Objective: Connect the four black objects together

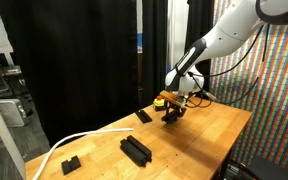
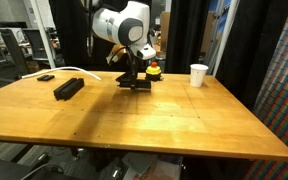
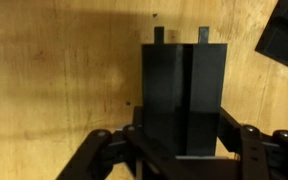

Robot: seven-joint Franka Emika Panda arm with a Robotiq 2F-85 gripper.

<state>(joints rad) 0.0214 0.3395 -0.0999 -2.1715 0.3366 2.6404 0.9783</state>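
Next, my gripper lets go of the black object on the bare wood a little farther from the flat black slab (image 1: pixel 181 124).
My gripper (image 3: pixel 184 138) is shut on a black object (image 3: pixel 184 85), which fills the middle of the wrist view. It looks like two narrow bars side by side with a seam between them and two small pegs at the far end. In both exterior views the gripper (image 1: pixel 172 113) (image 2: pixel 134 80) holds this piece (image 2: pixel 135 85) low over the wooden table; whether it touches the table is unclear. Another black object (image 1: pixel 144 116) (image 3: pixel 284 35) lies just beside it. A longer black bar piece (image 1: pixel 136 150) (image 2: pixel 69 88) lies apart, nearer the table's edge.
A small black block (image 1: pixel 70 163) and a white cable (image 1: pixel 59 148) lie at one end of the table (image 2: pixel 144 125). A small flat black slab (image 2: pixel 46 77), a white cup (image 2: pixel 198 75) and a yellow and red item (image 2: pixel 154 70) stand near the back edge.
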